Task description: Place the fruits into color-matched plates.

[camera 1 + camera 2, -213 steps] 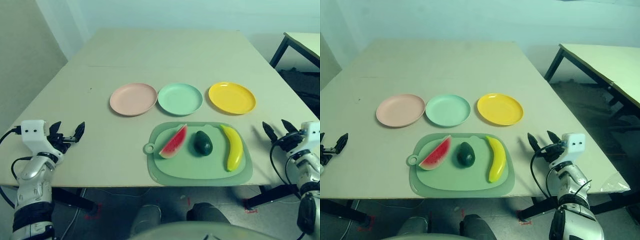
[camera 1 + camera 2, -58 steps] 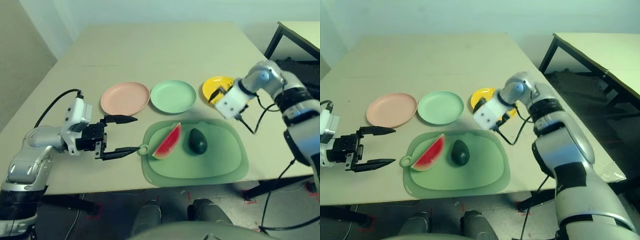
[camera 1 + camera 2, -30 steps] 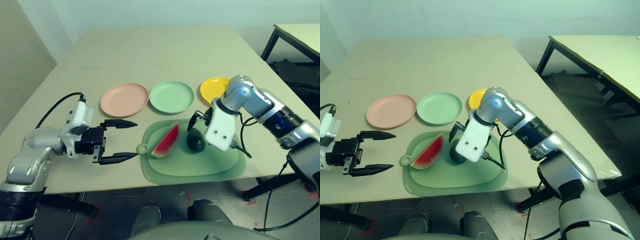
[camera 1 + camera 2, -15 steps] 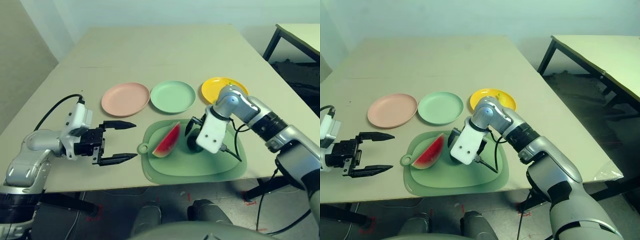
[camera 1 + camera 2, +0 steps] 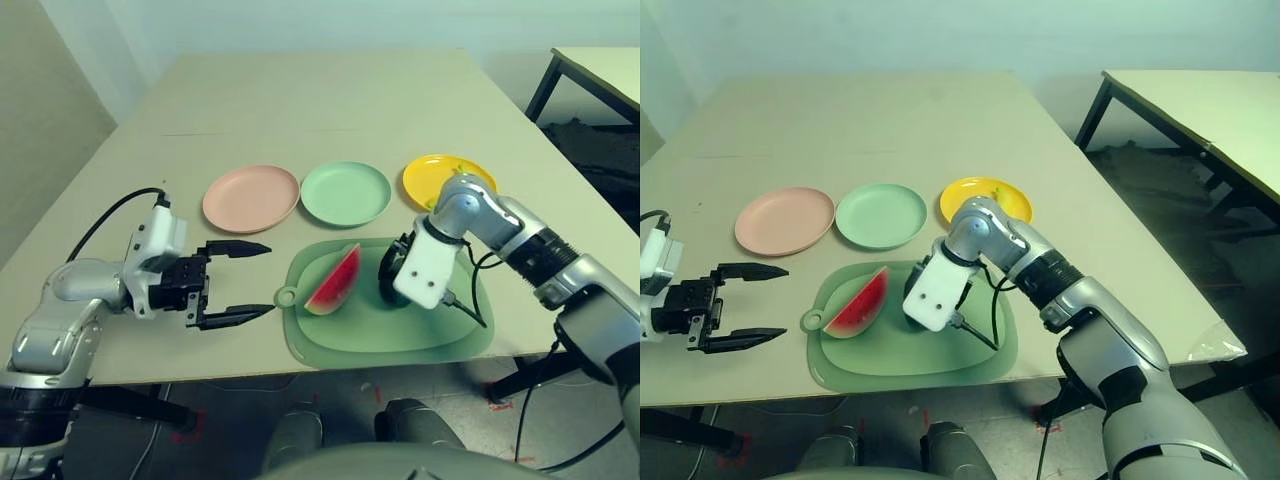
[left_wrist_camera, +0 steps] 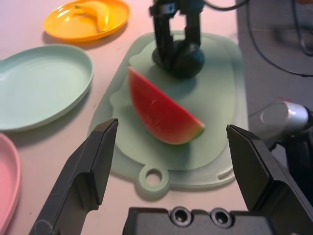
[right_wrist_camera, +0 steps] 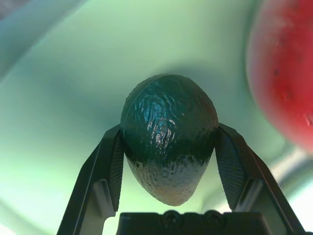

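Observation:
The robot's right gripper needs to release the dark green avocado, now low over the green cutting mat, in the mint green plate [image 5: 364, 195], slightly toward the yellow plate.
My right gripper [image 7: 168, 138] is shut on the dark green avocado [image 7: 168, 142], one finger on each side, low over the green cutting mat [image 5: 380, 335]. I cannot tell if the avocado rests on the mat. The watermelon wedge [image 5: 335, 282] lies on the mat just left of it. The banana [image 6: 100, 12] lies in the yellow plate [image 5: 445, 175]. The pink plate [image 5: 251, 197] and the mint green plate [image 5: 345, 193] hold nothing. My left gripper [image 5: 270, 279] stands open left of the mat, pointing at the watermelon, with nothing between its fingers.
A black cable [image 5: 465, 305] from my right wrist loops over the mat's right side. The mat lies close to the table's front edge [image 5: 330, 372]. A second table [image 5: 600, 70] stands at the far right. Bare tabletop [image 5: 320, 100] stretches behind the plates.
My right gripper came down over the avocado and shut on it. The left arm has stayed almost still.

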Controlling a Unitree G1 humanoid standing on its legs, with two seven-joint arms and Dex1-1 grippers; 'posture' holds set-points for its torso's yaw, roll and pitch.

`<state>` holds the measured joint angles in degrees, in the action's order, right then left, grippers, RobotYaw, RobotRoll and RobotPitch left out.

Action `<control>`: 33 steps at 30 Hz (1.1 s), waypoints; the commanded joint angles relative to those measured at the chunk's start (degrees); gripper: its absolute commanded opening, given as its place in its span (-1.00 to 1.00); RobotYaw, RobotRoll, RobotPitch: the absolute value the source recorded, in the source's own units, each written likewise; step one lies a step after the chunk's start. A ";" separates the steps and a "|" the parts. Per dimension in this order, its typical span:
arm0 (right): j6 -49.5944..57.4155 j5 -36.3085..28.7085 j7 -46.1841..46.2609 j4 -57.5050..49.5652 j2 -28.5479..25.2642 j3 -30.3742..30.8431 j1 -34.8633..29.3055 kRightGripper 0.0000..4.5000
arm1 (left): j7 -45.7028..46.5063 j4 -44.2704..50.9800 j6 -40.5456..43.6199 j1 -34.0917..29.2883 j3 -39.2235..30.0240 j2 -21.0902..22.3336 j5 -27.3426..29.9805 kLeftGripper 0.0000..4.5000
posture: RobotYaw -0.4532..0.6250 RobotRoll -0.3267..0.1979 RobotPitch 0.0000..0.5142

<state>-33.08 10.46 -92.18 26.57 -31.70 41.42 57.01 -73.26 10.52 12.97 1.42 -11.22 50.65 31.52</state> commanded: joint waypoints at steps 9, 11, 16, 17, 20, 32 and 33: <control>-3.32 7.56 21.74 32.04 12.48 -6.64 19.75 0.30 | 6.93 -0.21 3.67 1.32 1.73 -1.21 -2.72 1.00 | -0.09 0.25 -0.89; -3.31 10.12 28.94 37.08 14.97 -6.49 20.90 0.30 | 7.18 0.08 3.93 1.10 1.61 -1.28 -2.67 1.00 | -0.07 0.25 -0.89; -3.63 16.90 41.07 44.46 18.64 -4.74 21.30 0.30 | 6.88 -0.25 2.85 0.26 0.53 -0.36 -3.29 1.00 | -0.02 0.25 -0.89; -3.07 17.88 42.73 45.46 19.29 -4.68 21.16 0.30 | 6.80 -0.23 2.80 0.01 0.11 -0.10 -3.22 1.00 | -0.01 0.25 -0.88; -1.97 19.77 45.25 47.41 20.28 -4.75 20.83 0.30 | 6.92 0.03 2.77 -0.44 -0.59 0.29 -2.88 1.00 | 0.01 0.25 -0.88; 0.13 26.89 49.45 50.36 19.75 -3.44 16.49 0.30 | 7.64 2.01 2.28 -2.53 -1.34 -0.09 -2.40 1.00 | 0.03 0.25 -0.87; 0.12 27.08 49.59 50.40 19.70 -3.58 16.41 0.30 | 7.64 2.10 2.23 -2.63 -1.34 -0.11 -2.37 1.00 | 0.03 0.25 -0.87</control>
<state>-32.65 36.62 -43.12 76.87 -11.73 37.42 73.90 -65.60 11.63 15.72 -0.66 -11.61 50.54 29.20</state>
